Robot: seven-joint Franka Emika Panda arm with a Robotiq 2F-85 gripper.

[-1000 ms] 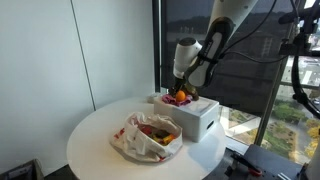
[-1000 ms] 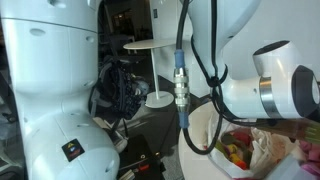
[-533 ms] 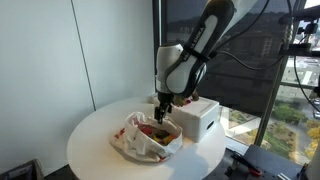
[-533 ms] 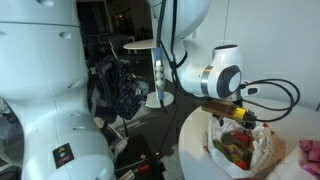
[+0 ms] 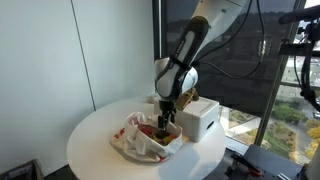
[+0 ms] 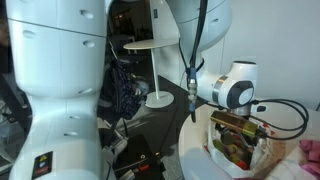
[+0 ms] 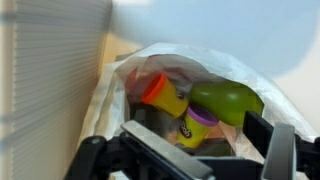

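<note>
Next, the gripper closes on the yellow can with the orange lid [image 5: 165, 132] [image 7: 165, 95], inside the white bag beside the purple-lidded can.
A crumpled white bag [image 5: 140, 141] lies open on the round white table [image 5: 92, 140]. Inside it I see a yellow can with an orange lid [image 7: 160, 94], a yellow can with a purple lid [image 7: 196, 126] and a green pear-shaped toy [image 7: 229, 100]. My gripper [image 5: 165, 121] hangs just above the bag's mouth with its jaws open and nothing between them. In the wrist view the gripper [image 7: 200, 142] straddles the purple-lidded can, with one dark finger [image 7: 262, 132] beside the green toy. The bag [image 6: 236, 152] also shows under the gripper [image 6: 238, 134] in an exterior view.
A white box [image 5: 197, 117] stands right beside the bag, close behind the gripper. A window wall [image 5: 250, 70] runs along the far side of the table. A white pedestal stand [image 6: 155, 70] and dark clutter [image 6: 122, 92] stand on the floor beyond.
The arm has swung from above the white box over to the bag and come down towards its opening. The jaws stayed open throughout.
</note>
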